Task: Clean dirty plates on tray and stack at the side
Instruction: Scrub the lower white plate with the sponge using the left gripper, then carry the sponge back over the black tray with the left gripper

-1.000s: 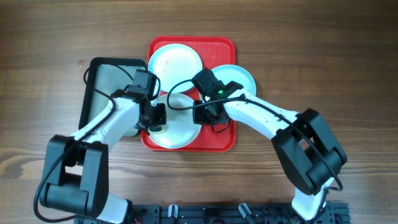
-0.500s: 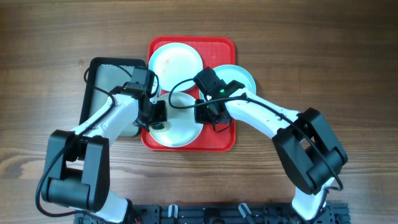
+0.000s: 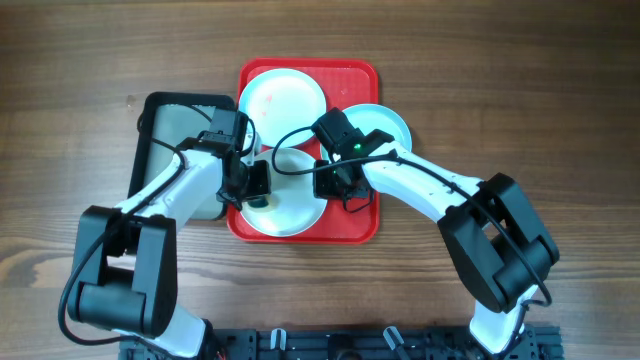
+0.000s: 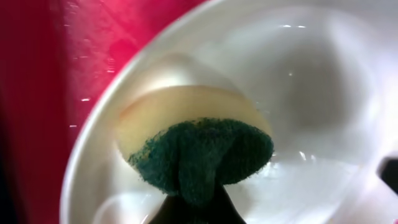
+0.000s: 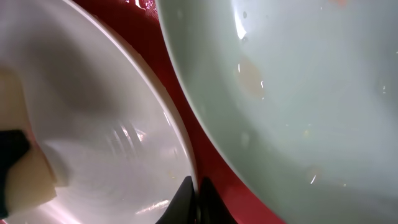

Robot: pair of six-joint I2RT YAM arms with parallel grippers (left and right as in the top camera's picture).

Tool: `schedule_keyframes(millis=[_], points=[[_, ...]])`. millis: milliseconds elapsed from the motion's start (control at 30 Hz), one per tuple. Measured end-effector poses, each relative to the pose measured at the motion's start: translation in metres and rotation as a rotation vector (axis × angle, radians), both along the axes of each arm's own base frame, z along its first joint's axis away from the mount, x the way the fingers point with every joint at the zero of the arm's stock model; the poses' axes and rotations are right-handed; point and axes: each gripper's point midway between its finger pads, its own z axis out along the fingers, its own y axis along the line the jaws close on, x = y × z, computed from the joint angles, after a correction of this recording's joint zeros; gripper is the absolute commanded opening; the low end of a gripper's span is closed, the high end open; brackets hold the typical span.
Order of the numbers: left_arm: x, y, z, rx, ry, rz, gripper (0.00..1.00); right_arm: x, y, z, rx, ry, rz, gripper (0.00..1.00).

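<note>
Next, my left gripper lets go of the green and yellow sponge in the grey tray's front half [image 3: 202, 180], toward the red tray.
On the red tray [image 3: 350, 78] lie three plates: a white one at the back [image 3: 282, 100], a teal one [image 3: 388, 122] hanging over the right rim, and a white front plate [image 3: 295, 215]. My left gripper [image 3: 256, 192] is shut on a green and yellow sponge [image 4: 199, 146] and presses it onto the front plate [image 4: 323, 81] near its left rim. My right gripper [image 5: 194, 200] is shut on that plate's right rim [image 5: 177, 137], one finger inside and one outside. The teal plate [image 5: 298, 93] lies just to the right of it and carries faint specks.
A grey tray with a black rim [image 3: 190, 97] sits directly left of the red tray, under my left arm. Bare wooden table [image 3: 560, 90] surrounds both trays. A dark rail [image 3: 350, 345] runs along the front edge.
My left arm has shifted slightly, with the sponge still pressed on the front plate. The right gripper has kept its hold on the rim without moving.
</note>
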Motion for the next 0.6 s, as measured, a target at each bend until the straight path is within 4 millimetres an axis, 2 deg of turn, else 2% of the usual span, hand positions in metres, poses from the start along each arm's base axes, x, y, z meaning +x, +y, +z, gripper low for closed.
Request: schedule_keyframes(millis=[600], points=[[-0.018,-0.034,0.003,-0.212,0.097,-0.028,0.04,0.0,0.001,0.0,0.005,0.001,0.005,0.04]])
